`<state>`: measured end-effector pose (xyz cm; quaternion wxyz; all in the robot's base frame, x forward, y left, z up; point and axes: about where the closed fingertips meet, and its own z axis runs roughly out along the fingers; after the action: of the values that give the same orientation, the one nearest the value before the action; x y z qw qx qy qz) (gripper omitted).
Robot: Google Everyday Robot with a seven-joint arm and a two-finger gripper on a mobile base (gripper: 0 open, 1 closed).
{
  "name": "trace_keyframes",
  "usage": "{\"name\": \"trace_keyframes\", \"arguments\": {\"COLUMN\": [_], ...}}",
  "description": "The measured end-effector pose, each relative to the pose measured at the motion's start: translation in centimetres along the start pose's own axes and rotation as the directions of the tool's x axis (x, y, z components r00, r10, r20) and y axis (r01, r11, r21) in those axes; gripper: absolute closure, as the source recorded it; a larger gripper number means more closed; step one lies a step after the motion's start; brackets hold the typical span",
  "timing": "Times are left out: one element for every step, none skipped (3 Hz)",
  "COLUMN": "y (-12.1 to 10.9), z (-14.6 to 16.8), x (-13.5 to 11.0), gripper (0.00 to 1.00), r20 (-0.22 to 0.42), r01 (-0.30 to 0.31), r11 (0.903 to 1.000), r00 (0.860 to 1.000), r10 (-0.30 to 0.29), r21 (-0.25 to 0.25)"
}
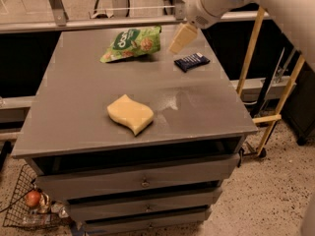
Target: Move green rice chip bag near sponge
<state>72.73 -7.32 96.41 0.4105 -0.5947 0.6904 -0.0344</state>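
My gripper needs to next move to the end (151,40) of the green rice chip bag that lies nearest the dark navy packet, and close on that end.
The green rice chip bag (132,44) lies at the far middle of the grey cabinet top (74,102). The pale yellow wavy sponge (130,113) lies near the front, left of centre, well apart from the bag. My gripper (182,38) hangs from the white arm entering from the upper right. It is above the tabletop, just right of the bag and a little above the dark navy packet (191,61). It holds nothing that I can see.
The cabinet has drawers (142,181) below its top. A wire basket (29,208) with an apple sits on the floor at the lower left. A yellow-framed stand (275,107) is at the right. A rail (98,23) runs behind the cabinet.
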Motion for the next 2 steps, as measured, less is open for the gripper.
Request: {"name": "trace_keyframes", "arguments": {"y": [0.4,0.2], "z": [4.5,8.5], "x": [-1.9,-3.2], "gripper": [0.0,0.0], "r20": [0.005,-0.011], "r01": [0.029,0.067], "r11": [0.9986,0.995], "r00": [1.0,0.998], "r10": [-0.029,-0.068], "r21": [-0.045,-0.074]}}
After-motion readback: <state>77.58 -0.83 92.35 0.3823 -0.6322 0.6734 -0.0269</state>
